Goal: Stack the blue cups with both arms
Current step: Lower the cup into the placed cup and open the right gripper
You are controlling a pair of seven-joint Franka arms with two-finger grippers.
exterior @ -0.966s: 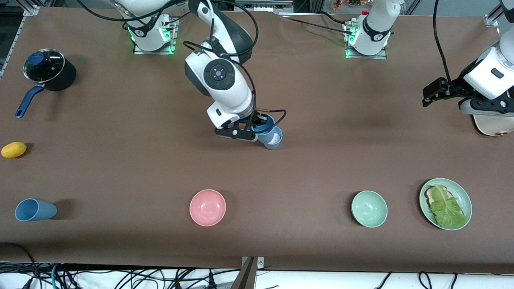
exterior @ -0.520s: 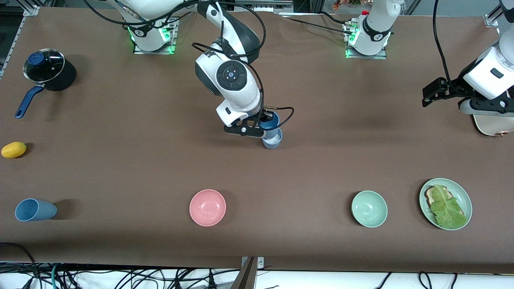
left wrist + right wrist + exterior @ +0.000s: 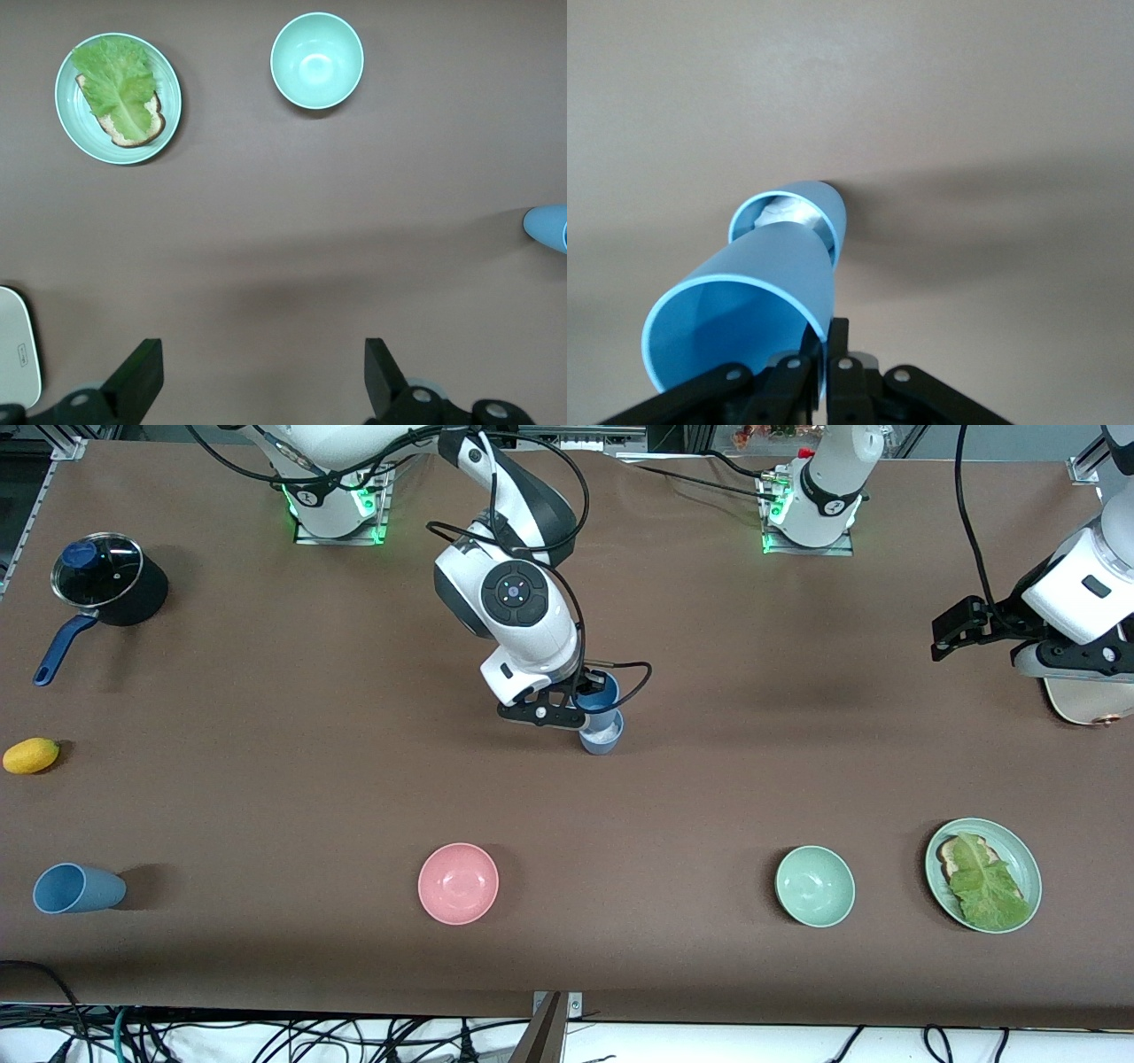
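Next, I let go of the brighter blue cup, now tilted at the paler cup's mouth, with my right gripper inside the paler grey-blue cup [image 3: 602,726] [image 3: 788,215] that stands in the middle of the table.
My right gripper [image 3: 580,707] is shut on the rim of the brighter blue cup [image 3: 601,691], with one finger inside and one outside. It holds this cup tilted, bottom end at the mouth of the paler grey-blue cup [image 3: 602,739], which stands mid-table with something white inside. In the right wrist view the held cup [image 3: 735,319] points down into the paler cup [image 3: 824,208], above my right gripper [image 3: 833,354]. A third blue cup [image 3: 75,888] stands upright near the front edge at the right arm's end. My left gripper [image 3: 952,633] waits open and empty at the left arm's end [image 3: 257,381].
A pink bowl [image 3: 458,883], a mint-green bowl [image 3: 815,886] and a green plate [image 3: 1019,859] with bread and lettuce sit nearer the front camera. A lidded black pot [image 3: 106,580] and a yellow fruit [image 3: 31,755] lie at the right arm's end. A white flat object [image 3: 1085,700] lies under the left arm.
My right gripper has carried the brighter blue cup toward the left arm's end, bringing it over the paler cup. The left arm has not moved.
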